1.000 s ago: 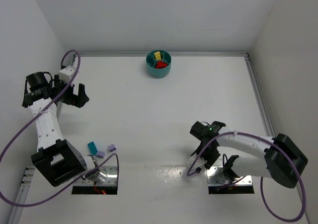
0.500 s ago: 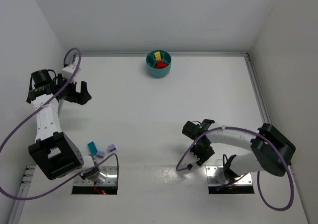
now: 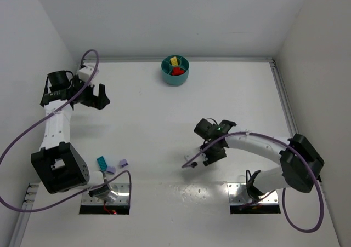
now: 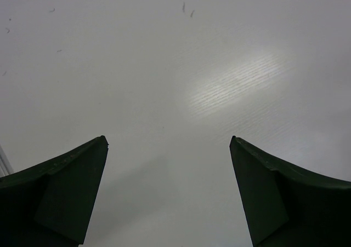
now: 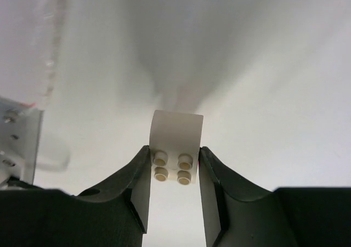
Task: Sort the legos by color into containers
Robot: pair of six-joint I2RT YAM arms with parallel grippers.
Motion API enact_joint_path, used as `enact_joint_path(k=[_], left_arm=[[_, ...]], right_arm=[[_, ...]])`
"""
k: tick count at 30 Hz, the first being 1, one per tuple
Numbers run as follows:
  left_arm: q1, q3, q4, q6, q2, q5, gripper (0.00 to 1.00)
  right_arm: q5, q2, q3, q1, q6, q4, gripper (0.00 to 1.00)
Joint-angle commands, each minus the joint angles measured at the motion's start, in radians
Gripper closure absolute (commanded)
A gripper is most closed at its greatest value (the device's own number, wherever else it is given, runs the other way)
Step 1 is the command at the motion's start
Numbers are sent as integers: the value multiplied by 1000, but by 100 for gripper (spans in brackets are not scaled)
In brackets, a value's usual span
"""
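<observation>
I should use my right gripper to release the whitish lego in the teal bowl's outer section (image 3: 184, 67), beside the red lego. The whitish lego is held just above the table.
My right gripper (image 5: 175, 148) is shut on a small pale whitish lego (image 5: 176, 135) with four studs, held between both fingers just above the white table. In the top view this gripper (image 3: 215, 153) is right of the middle. My left gripper (image 3: 97, 97) is open and empty at the far left; its view shows only bare table between the fingers (image 4: 66, 187). The round teal bowl (image 3: 168, 77) stands at the back centre, holding a yellow lego (image 3: 174, 60) and a red one (image 3: 178, 70). A teal lego (image 3: 102, 162) and two pale purple legos (image 3: 123, 162) lie near the left arm's base.
White walls close the table on the left, back and right. A metal rail (image 3: 285, 102) runs along the right edge. Purple cables (image 3: 189, 164) hang from both arms. Base plates (image 3: 255, 197) sit at the near edge.
My right gripper has moved left and away from its base with the pale lego in it. My left gripper has moved toward the back and a little right, still open.
</observation>
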Motion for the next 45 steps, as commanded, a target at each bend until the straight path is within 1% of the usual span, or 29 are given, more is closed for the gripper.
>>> enact_joint_path(k=[1, 2, 4, 5, 7, 8, 9, 10, 11, 12, 13, 15, 16, 18, 19, 20, 21, 22, 26, 27, 29, 33, 37, 41, 45], left_arm=[[-45, 37, 88, -78, 3, -3, 0], [-56, 37, 110, -104, 3, -14, 0], [-100, 37, 139, -141, 3, -35, 0], [-137, 37, 165, -183, 14, -57, 0], [-178, 58, 185, -230, 31, -77, 0], [-200, 75, 203, -257, 54, -77, 0], [-239, 84, 213, -311, 67, -89, 0], [-263, 106, 222, -335, 80, -100, 0], [-287, 115, 237, -357, 113, -100, 0], [-312, 127, 246, -395, 129, -100, 0], [-360, 148, 260, -415, 143, -109, 0], [-408, 170, 309, -478, 193, -152, 0], [-451, 204, 323, -495, 215, -195, 0], [-487, 259, 337, -538, 270, -250, 0], [-514, 296, 337, -553, 338, -303, 0], [-525, 375, 337, -567, 376, -330, 0], [-537, 420, 326, -582, 412, -357, 0], [-559, 504, 314, -593, 483, -396, 0], [-621, 665, 305, -606, 592, -509, 0], [-634, 687, 305, -606, 635, -535, 0], [-655, 737, 296, -606, 673, -592, 0], [-655, 799, 296, -606, 765, -657, 0], [-675, 853, 296, -597, 821, -698, 0], [-686, 879, 296, -587, 857, -741, 0], [-695, 899, 296, -578, 879, -764, 0]], right_arm=[[48, -6, 103, -41, 171, 52, 99], [48, 20, 134, -53, 189, 61, 99], [48, 84, 265, -93, 276, 89, 100], [48, 172, 383, -127, 344, 98, 100], [48, 269, 520, -167, 418, 98, 100], [34, 317, 659, -186, 453, 98, 100], [23, 362, 731, -225, 487, 98, 100], [23, 449, 800, -242, 539, 86, 100], [11, 489, 938, -257, 569, 75, 100], [-3, 529, 1007, -272, 603, 63, 100], [-26, 596, 1134, -301, 652, 45, 100], [-41, 646, 1232, -323, 706, 22, 100], [-52, 662, 1302, -343, 735, 22, 100], [-61, 686, 1339, -358, 769, 31, 100], [-73, 686, 1361, -377, 793, 31, 100], [-74, 686, 1361, -386, 806, 44, 100], [-74, 686, 1370, -386, 820, 66, 100], [-86, 686, 1370, -401, 844, 78, 100], [-97, 676, 1382, -441, 910, 100, 100], [-109, 676, 1395, -441, 924, 100, 100], [-118, 676, 1395, -466, 964, 100, 100], [-127, 667, 1395, -487, 1025, 120, 100], [-136, 658, 1395, -507, 1064, 141, 100], [-147, 658, 1395, -526, 1084, 161, 100], [-169, 693, 1442, -526, 1093, 161, 100]])
